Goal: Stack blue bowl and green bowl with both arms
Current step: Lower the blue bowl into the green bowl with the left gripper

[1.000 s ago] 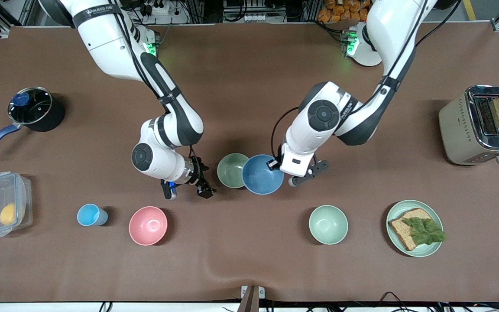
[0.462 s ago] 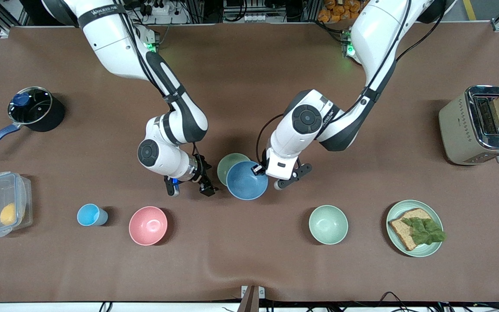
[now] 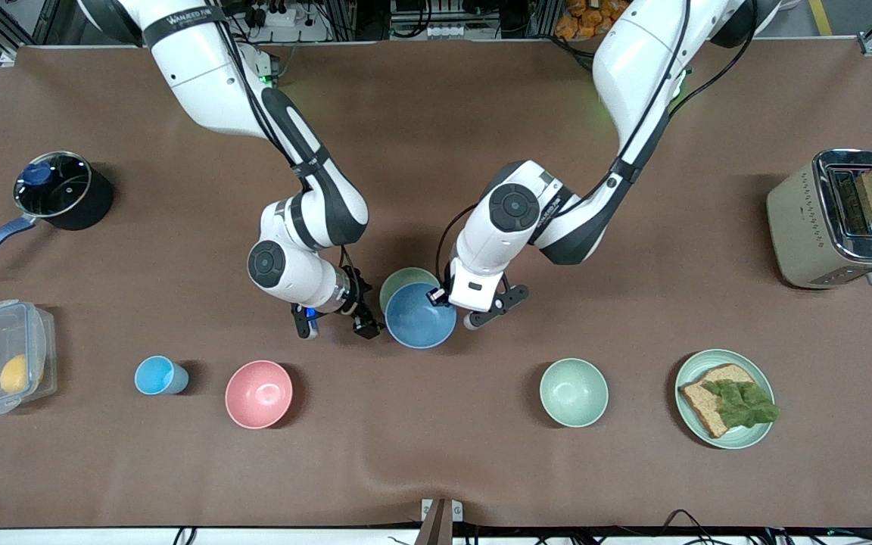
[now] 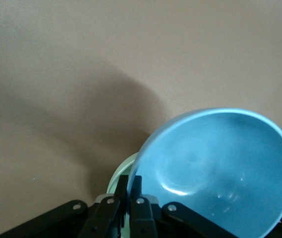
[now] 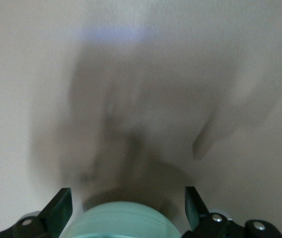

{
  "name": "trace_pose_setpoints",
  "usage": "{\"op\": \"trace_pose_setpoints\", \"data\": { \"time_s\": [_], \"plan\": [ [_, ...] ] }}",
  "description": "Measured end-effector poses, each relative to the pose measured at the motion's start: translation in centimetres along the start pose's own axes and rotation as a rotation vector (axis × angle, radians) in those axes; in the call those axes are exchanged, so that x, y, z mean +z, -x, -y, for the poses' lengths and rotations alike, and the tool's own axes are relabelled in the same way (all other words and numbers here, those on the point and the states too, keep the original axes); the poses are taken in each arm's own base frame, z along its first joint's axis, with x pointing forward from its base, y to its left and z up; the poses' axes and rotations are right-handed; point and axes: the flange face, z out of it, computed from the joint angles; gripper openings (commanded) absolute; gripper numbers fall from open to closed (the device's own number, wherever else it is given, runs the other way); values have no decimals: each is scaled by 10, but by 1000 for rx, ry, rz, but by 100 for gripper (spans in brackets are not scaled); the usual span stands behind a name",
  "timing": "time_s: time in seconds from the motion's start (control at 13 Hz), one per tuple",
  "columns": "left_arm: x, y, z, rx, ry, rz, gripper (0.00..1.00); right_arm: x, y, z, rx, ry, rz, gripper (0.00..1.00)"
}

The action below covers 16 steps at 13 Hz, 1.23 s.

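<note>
My left gripper is going to let go of the blue bowl, now hanging tilted over the green bowl, inside the green bowl [image 3: 411, 297] that stands between my two arms.
The blue bowl [image 3: 419, 318] [image 4: 220, 168] hangs tilted over the green bowl [image 3: 400, 281], covering the part of it nearer the front camera. My left gripper [image 3: 438, 297] [image 4: 130, 184] is shut on the blue bowl's rim at the side toward the left arm's end. The green bowl stands on the table; only a sliver of its rim [image 4: 120, 174] shows in the left wrist view. My right gripper [image 3: 334, 325] [image 5: 127, 196] is open beside both bowls, toward the right arm's end. The green bowl's outer wall [image 5: 123, 220] shows low between its spread fingers, and nothing is gripped.
Nearer the front camera stand a pink bowl [image 3: 258, 393], a light-blue cup [image 3: 160, 375], a pale mint bowl [image 3: 574, 392] and a plate [image 3: 689, 369] with a sandwich. A toaster [image 3: 799, 219] is at the left arm's end; a pot [image 3: 61, 189] and a plastic box [image 3: 4, 356] at the right arm's.
My left arm has carried the blue bowl toward the right arm's end, so it now overlaps the green bowl much more. My right gripper has edged closer to the bowls, still open.
</note>
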Motion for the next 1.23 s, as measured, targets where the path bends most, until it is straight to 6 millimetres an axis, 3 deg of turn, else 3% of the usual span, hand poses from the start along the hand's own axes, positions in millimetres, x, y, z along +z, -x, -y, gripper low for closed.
{"op": "trace_pose_setpoints", "data": {
  "time_s": [0.38,0.77,1.23],
  "plan": [
    [-2,-5,-4,-3,11,-10,0,-6,-18,2,12,-3,-28,100],
    [3,-6,-3,-5,4,-7,0,-4,-14,1,6,2,-29,100],
    [14,15,-2,19,-54,19,0,-5,-15,1,6,2,-31,100]
  ]
}}
